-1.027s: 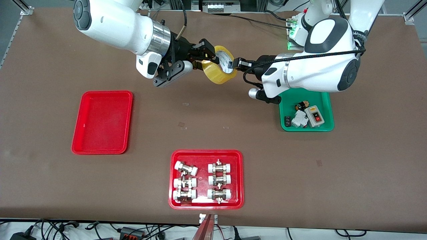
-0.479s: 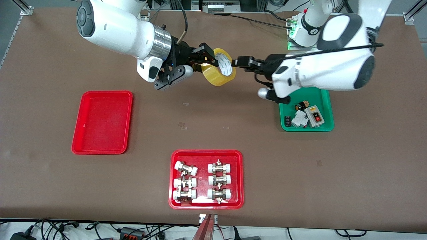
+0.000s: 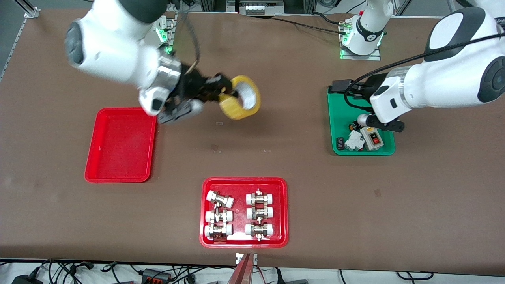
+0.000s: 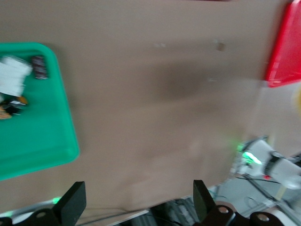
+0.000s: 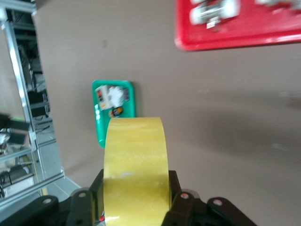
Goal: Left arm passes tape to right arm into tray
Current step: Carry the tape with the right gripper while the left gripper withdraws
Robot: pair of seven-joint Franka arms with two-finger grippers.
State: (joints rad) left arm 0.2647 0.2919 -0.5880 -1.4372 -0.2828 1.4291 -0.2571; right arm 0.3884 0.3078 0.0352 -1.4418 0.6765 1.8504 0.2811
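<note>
Next, my right gripper releases the tape around the middle of the plain red tray (image 3: 122,141).
My right gripper (image 3: 225,94) is shut on the tape (image 3: 240,98), a yellow roll with a white core, and holds it in the air over bare table between the plain red tray (image 3: 118,150) and the table's middle. In the right wrist view the tape (image 5: 135,165) sits clamped between the fingers (image 5: 181,197) of the right gripper (image 5: 135,200). The plain red tray holds nothing. My left gripper (image 3: 336,84) is over the green tray's (image 3: 338,114) end toward the robots. In the left wrist view it (image 4: 138,207) is open wide and empty.
A red tray with white-capped metal fittings (image 3: 244,180) lies near the front edge; it also shows in the right wrist view (image 5: 235,40). The green tray holds switches and small parts (image 3: 361,138). It also shows in both wrist views (image 4: 42,141) (image 5: 101,125).
The left gripper let go of the tape and drew back to over the green tray. The right arm carried the tape away, toward the plain red tray.
</note>
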